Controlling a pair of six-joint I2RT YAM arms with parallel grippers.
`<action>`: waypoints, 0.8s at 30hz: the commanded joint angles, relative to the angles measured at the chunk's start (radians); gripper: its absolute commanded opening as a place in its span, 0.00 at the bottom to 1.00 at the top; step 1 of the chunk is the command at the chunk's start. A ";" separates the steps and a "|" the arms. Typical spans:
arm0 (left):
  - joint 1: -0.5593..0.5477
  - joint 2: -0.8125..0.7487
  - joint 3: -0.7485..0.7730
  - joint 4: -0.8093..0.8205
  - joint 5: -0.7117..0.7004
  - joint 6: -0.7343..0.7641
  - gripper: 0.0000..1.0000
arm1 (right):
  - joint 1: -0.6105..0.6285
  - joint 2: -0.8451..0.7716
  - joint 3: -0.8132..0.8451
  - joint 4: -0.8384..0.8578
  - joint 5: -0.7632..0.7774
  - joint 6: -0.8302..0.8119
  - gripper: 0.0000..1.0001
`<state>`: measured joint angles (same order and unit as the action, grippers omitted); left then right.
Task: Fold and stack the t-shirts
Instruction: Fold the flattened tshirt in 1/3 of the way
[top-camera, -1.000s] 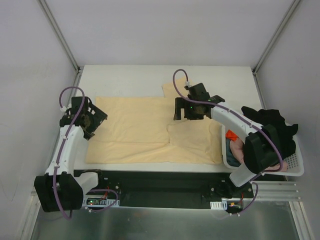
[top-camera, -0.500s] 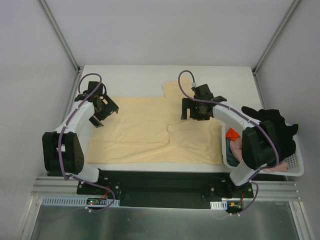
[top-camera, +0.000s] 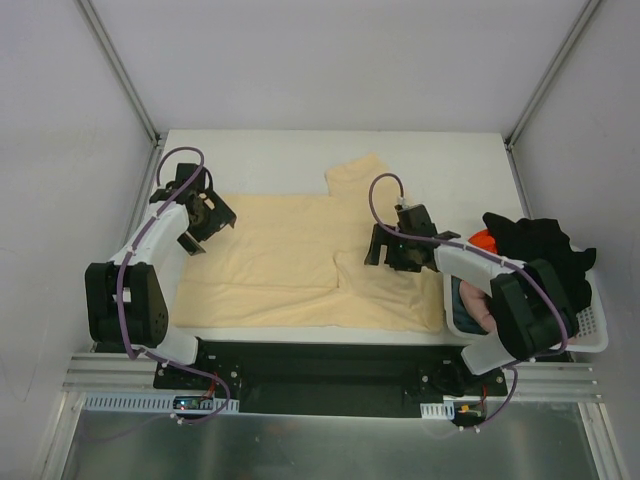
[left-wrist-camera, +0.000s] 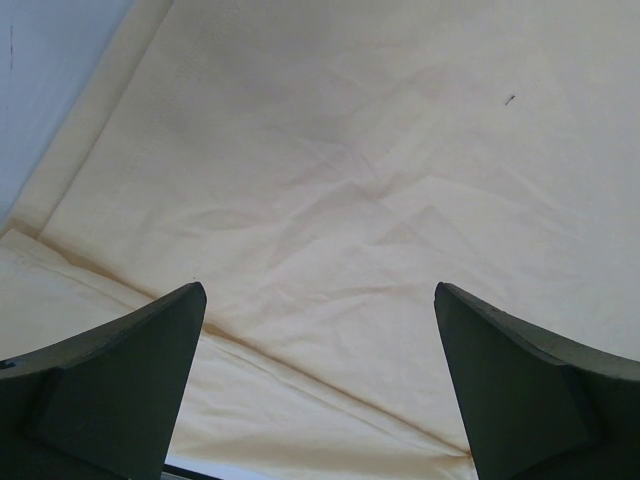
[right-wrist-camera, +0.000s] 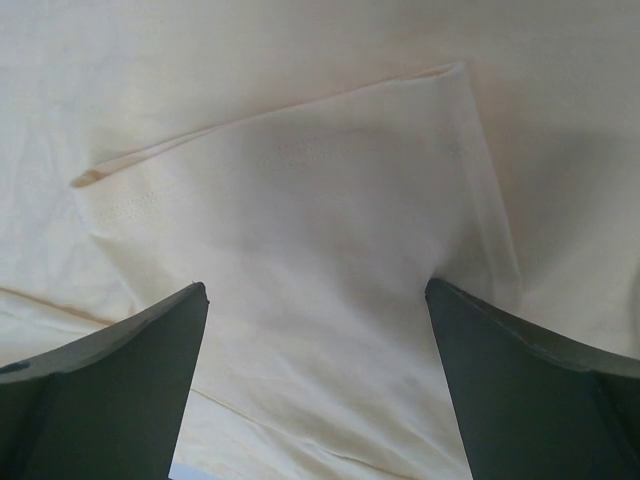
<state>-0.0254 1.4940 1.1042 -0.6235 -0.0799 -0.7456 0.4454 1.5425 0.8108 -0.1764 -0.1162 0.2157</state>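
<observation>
The far corner of the hem (top-camera: 219, 195) of the peach-yellow t-shirt, on the side with the spread-out sleeve, will be gripped by my left gripper as it closes there.
A large pale peach-yellow t-shirt (top-camera: 285, 250) lies spread flat on the white table, one sleeve (top-camera: 352, 175) pointing to the far side. Its other sleeve (right-wrist-camera: 300, 190) is folded over the body. My left gripper (top-camera: 205, 228) hovers open over the shirt's left edge, and only cloth (left-wrist-camera: 330, 180) shows between its fingers (left-wrist-camera: 130, 370). My right gripper (top-camera: 388, 255) is open just above the folded sleeve, holding nothing (right-wrist-camera: 316, 287). More t-shirts sit in the basket on the right: black (top-camera: 545, 245), orange (top-camera: 482, 240) and pinkish (top-camera: 482, 308).
A white lattice basket (top-camera: 590, 340) stands at the table's right front corner, close to the right arm's elbow. White walls enclose the table on three sides. A bare strip of table (top-camera: 260, 160) runs along the back.
The left arm swung toward the far left edge of the shirt, then held still. The right gripper has moved nearer and to the right, down over the folded sleeve. Both stay open.
</observation>
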 joint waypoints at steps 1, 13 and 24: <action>-0.001 -0.009 -0.010 0.001 -0.030 0.018 0.99 | 0.027 -0.025 -0.166 -0.104 -0.011 0.137 0.97; 0.008 0.034 0.069 -0.008 -0.086 0.046 0.99 | 0.087 -0.165 -0.029 -0.284 0.243 0.113 0.97; 0.070 0.268 0.402 -0.048 -0.136 0.109 0.99 | -0.051 0.025 0.456 -0.298 0.217 -0.073 0.97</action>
<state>0.0372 1.6539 1.3781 -0.6418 -0.1707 -0.6891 0.4561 1.4792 1.1175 -0.4709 0.0864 0.2306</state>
